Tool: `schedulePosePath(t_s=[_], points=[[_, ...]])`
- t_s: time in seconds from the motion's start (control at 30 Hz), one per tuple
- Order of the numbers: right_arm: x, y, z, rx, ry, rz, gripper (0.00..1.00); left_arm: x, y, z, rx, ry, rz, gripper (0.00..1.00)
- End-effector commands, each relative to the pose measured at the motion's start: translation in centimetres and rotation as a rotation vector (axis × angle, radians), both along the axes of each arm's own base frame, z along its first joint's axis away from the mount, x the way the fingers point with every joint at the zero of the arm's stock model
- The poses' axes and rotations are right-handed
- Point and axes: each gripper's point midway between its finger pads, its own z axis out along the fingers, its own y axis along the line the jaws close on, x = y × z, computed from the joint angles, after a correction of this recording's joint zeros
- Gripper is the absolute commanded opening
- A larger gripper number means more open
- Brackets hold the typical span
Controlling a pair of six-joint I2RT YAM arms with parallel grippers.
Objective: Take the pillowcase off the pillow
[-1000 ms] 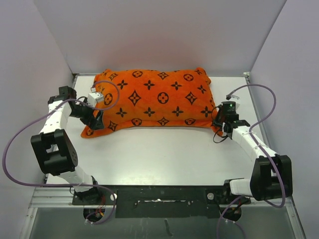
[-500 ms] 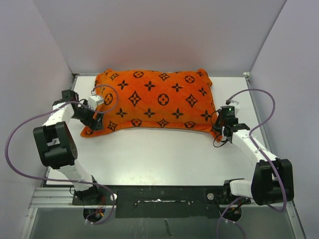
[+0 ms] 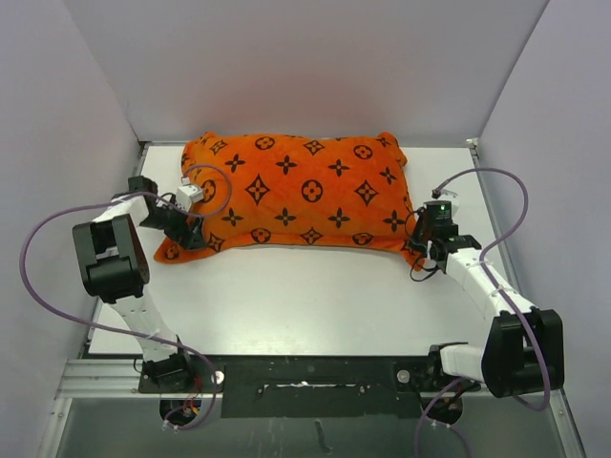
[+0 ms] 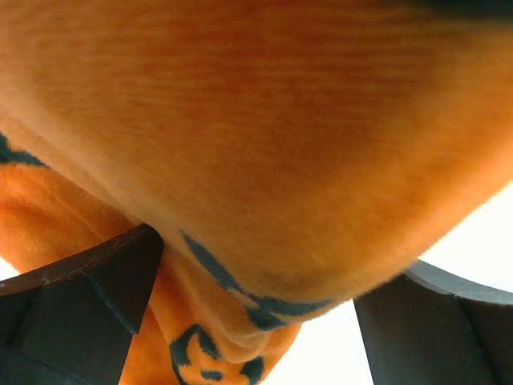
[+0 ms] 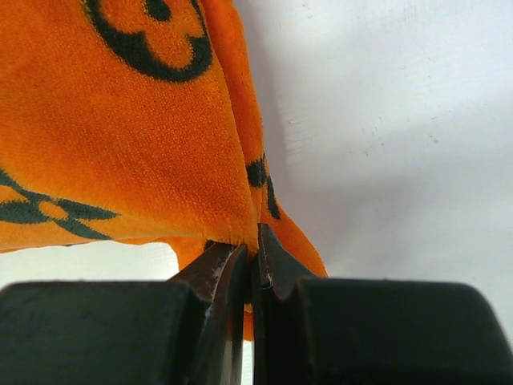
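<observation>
Next, the right gripper lets go of the pillowcase flap by the orange pillowcase's back corner on its own side (image 3: 410, 178).
The orange pillowcase (image 3: 296, 191) with dark monogram motifs lies plump across the back of the table. The pillow is hidden inside it. My left gripper (image 3: 191, 232) is open at the pillowcase's front left corner. In the left wrist view the orange pillowcase (image 4: 264, 144) fills the space between the spread fingers (image 4: 96, 305) of the left gripper (image 4: 268, 265). My right gripper (image 3: 417, 239) is at the front right corner. In the right wrist view the right gripper (image 5: 252, 241) is shut on a thin flap of the pillowcase (image 5: 120, 144).
The white table (image 3: 305, 296) stretches in front of the pillowcase. Pale walls close in on the left (image 3: 67, 143), the back (image 3: 305, 67) and the right (image 3: 554, 143). Purple cables (image 3: 38, 258) loop beside both arms.
The left arm's elbow has swung inward and its open gripper has pushed a little further right onto the pillowcase's corner. The right gripper holds its pinch and has barely shifted.
</observation>
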Motion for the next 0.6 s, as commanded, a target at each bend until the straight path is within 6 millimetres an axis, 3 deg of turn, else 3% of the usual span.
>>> schedulePosePath(t_s=[0.0,0.1,0.23,0.27,0.3,0.37,0.57], points=[[0.7,-0.1,3.1,-0.007,-0.072,0.014,0.0,1.8,1.2,-1.6,-0.01,-0.038,0.077,0.92],[0.5,-0.1,3.1,-0.007,-0.069,0.018,0.0,2.3,1.3,-0.9,-0.012,-0.099,0.119,0.69],[-0.2,-0.2,3.3,-0.009,-0.069,0.022,0.0,1.2,-0.5,1.8,-0.081,-0.131,0.107,0.23],[-0.4,-0.2,3.5,-0.01,-0.072,0.022,0.0,0.7,-0.7,2.4,-0.09,-0.13,0.112,0.07],[-0.7,-0.1,3.5,-0.001,-0.071,0.017,0.0,0.3,-0.9,2.8,-0.091,-0.13,0.12,0.0],[-1.4,0.2,3.6,0.023,-0.072,0.02,0.0,-0.9,-1.0,3.5,-0.09,-0.117,0.13,0.0],[-5.3,2.3,3.1,-0.012,-0.034,0.059,0.0,-7.4,0.0,4.9,-0.117,0.053,0.16,0.0]])
